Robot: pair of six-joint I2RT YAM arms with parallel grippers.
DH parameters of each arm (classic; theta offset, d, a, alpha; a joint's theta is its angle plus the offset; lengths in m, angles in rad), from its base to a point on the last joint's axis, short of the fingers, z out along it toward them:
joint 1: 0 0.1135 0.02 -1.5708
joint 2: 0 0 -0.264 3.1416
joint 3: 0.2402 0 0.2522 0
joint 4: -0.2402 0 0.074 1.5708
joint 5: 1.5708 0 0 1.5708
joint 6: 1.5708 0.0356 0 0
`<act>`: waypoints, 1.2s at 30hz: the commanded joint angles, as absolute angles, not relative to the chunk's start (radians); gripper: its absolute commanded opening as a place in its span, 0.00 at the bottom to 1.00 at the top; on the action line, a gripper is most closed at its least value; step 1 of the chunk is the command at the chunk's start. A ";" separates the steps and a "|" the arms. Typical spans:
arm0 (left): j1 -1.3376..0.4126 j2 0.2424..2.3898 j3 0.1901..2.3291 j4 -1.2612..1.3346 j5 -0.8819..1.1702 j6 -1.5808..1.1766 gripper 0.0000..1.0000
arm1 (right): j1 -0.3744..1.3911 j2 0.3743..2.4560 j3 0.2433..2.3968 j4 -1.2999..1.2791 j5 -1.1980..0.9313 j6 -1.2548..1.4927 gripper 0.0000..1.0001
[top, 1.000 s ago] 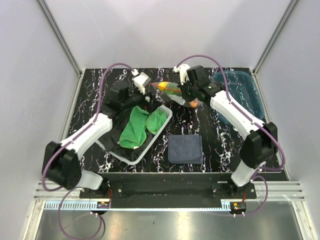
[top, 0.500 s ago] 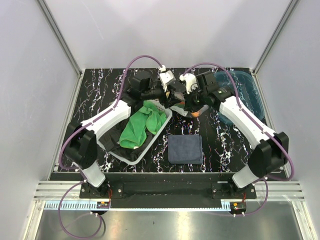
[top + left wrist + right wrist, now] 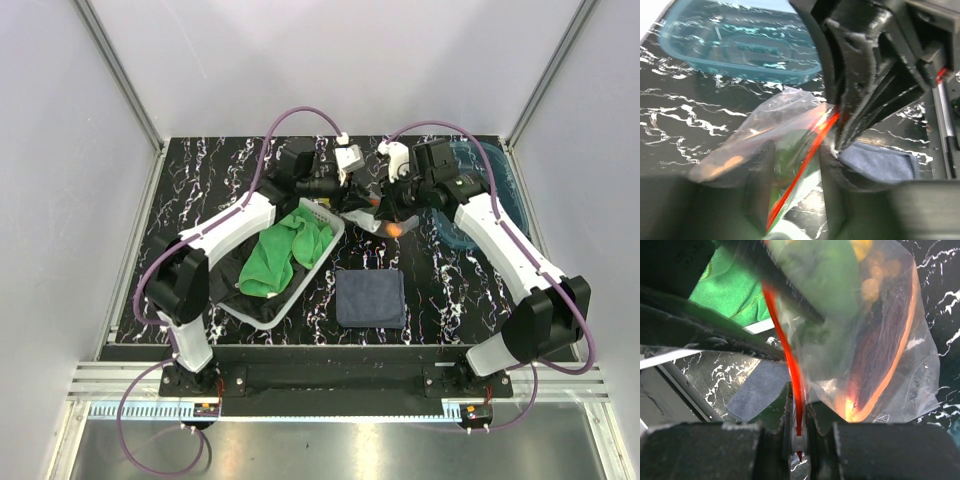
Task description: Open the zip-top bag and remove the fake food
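Observation:
The bag's zip slants loose between my left gripper's parted fingers. My left gripper needs to pinch the zip (image 3: 822,135) near my right gripper before it opens the bag.
The zip-top bag (image 3: 372,212) hangs above the table at the back centre, between my two grippers. My right gripper (image 3: 799,432) is shut on the end of its orange-red zip strip (image 3: 790,360). Inside the bag (image 3: 900,370) the fake food shows: a green piece (image 3: 825,275), brown balls (image 3: 872,282) and a yellow piece (image 3: 862,247). My left gripper (image 3: 797,192) straddles the zip edge (image 3: 805,155). Its fingers (image 3: 837,185) stand narrowly apart, with table showing beside the strip. From above, the left gripper (image 3: 352,192) and right gripper (image 3: 388,203) nearly meet.
A white basket (image 3: 272,318) holding a green cloth (image 3: 285,250) lies under the left arm. A dark blue cloth (image 3: 370,297) lies at front centre. A translucent blue tray (image 3: 495,195) stands at the back right, close behind the right arm.
My left arm has swung right from behind the basket to the bag, and its jaws have narrowed around the zip edge. The right gripper has shifted slightly right, keeping its hold on the bag.

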State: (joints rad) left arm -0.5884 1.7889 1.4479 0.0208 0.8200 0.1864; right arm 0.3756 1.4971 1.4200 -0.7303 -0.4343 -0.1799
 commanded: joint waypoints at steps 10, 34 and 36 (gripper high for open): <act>-0.604 1.752 1.504 -0.029 0.821 0.167 0.69 | 0.296 1.462 1.397 -0.614 -0.557 -0.029 0.00; -0.620 1.812 1.514 0.003 0.887 0.126 0.40 | 0.265 1.468 1.384 -0.618 -0.643 -0.015 0.00; -0.627 1.825 1.520 -0.017 0.873 0.132 0.41 | 0.265 1.471 1.388 -0.617 -0.656 -0.014 0.00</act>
